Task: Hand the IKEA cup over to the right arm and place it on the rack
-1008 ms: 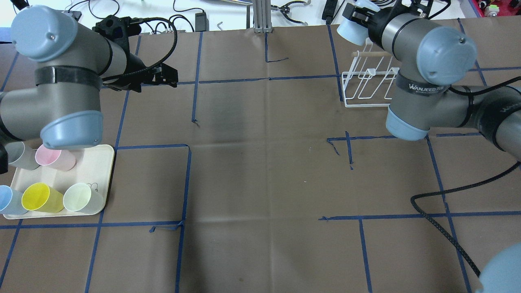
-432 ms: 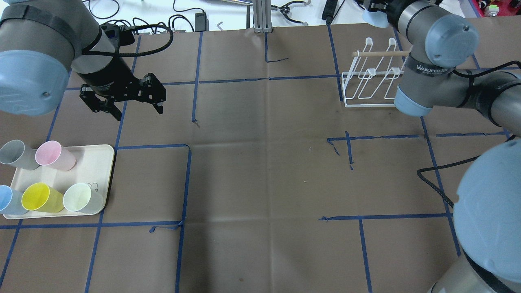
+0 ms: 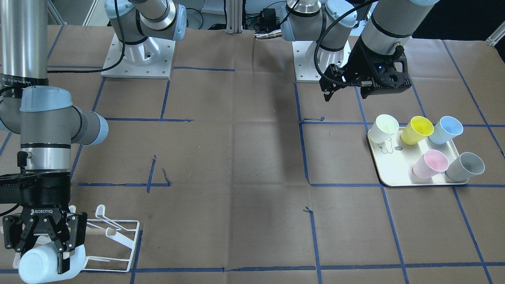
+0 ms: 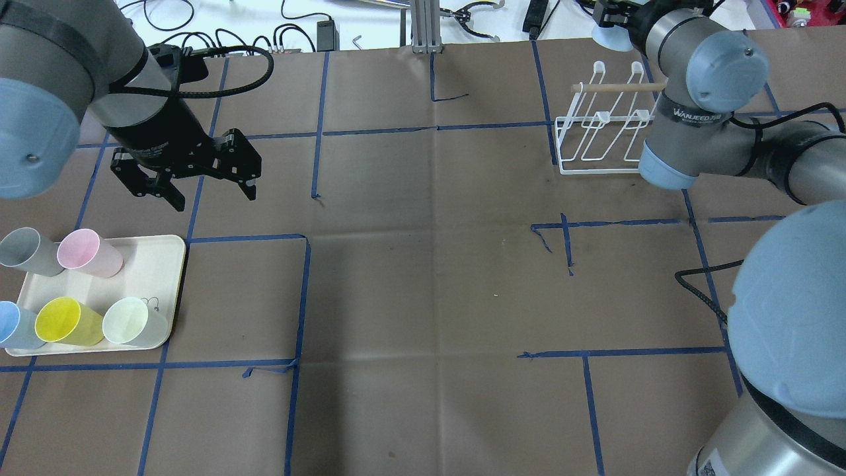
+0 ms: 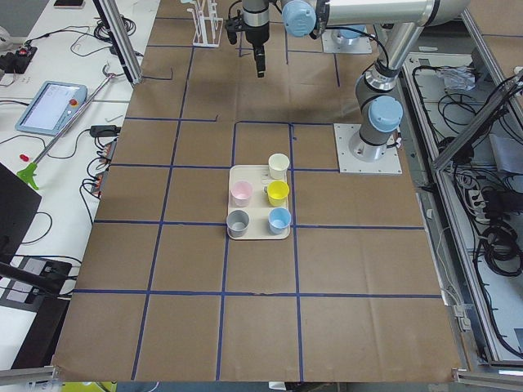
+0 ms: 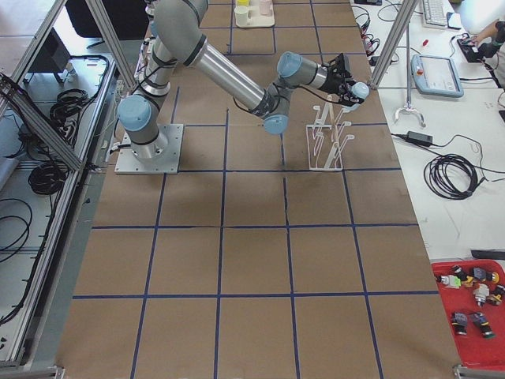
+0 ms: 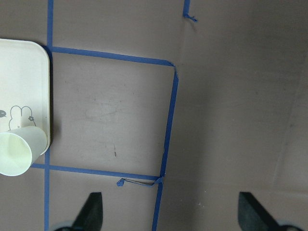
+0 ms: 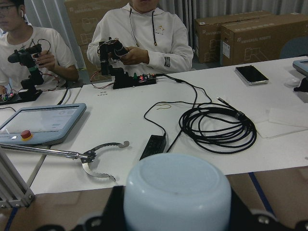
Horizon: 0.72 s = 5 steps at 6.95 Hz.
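Observation:
The pale blue cup will go down on the operators' end of the white wire rack (image 3: 91, 263), set there by my right gripper.
My right gripper (image 3: 43, 242) is shut on a pale blue cup (image 3: 41, 266), held upside down with its base up. It is just past the far end of the white wire rack (image 3: 122, 236), clear of the prongs. The cup (image 8: 178, 197) fills the bottom of the right wrist view. In the overhead view the cup (image 4: 609, 36) is at the top edge, beyond the rack (image 4: 595, 125). My left gripper (image 4: 215, 195) is open and empty above bare table, between the tape lines beyond the tray. Its fingertips (image 7: 91, 211) frame the left wrist view.
A cream tray (image 4: 158, 264) at the near left holds several upright cups: grey (image 4: 26, 250), pink (image 4: 89, 251), blue (image 4: 13, 324), yellow (image 4: 66, 320) and pale green (image 4: 132, 320). Cables and tools lie beyond the table's far edge, where operators sit.
My left arm has swung round, and its gripper has come up and back toward the tray. My right arm has carried the cup farther out past the rack's far end.

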{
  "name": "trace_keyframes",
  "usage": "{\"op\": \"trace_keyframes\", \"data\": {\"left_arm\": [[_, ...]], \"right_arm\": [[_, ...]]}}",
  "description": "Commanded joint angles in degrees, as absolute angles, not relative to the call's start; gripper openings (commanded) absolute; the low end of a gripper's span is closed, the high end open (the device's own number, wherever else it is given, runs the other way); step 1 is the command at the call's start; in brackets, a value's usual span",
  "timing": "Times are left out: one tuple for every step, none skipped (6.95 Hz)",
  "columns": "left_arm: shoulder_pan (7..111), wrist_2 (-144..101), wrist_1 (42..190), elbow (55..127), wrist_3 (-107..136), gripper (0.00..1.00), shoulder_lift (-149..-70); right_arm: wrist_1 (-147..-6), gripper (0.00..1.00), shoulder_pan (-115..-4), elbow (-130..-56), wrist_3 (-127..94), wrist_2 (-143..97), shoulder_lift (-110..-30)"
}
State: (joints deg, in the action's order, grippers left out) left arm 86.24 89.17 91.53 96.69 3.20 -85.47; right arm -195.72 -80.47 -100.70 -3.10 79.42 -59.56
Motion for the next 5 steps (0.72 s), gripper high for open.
{"op": "trace_keyframes", "data": {"left_arm": [[85.3,89.3,92.5,98.3,1.7,1.00,-83.0],[84.0,90.6,92.5,99.7,-2.7,1.00,-82.4],[80.7,92.5,92.5,101.2,-5.5,0.99,-81.7],[76.2,92.6,92.1,102.9,-11.1,0.99,-81.2],[70.5,92.5,91.9,104.8,-16.7,0.99,-80.2]], "right_arm": [[-197.0,0.08,-80.7,-101.8,-3.0,80.5,-59.1],[-198.0,0.08,-80.7,-102.9,-3.0,80.6,-59.0],[-198.2,0.08,-80.7,-103.1,-3.1,80.6,-58.9],[-198.3,0.08,-80.9,-103.3,-3.1,80.6,-58.6],[-198.3,0.08,-81.0,-103.3,-3.3,81.4,-57.8]]}}
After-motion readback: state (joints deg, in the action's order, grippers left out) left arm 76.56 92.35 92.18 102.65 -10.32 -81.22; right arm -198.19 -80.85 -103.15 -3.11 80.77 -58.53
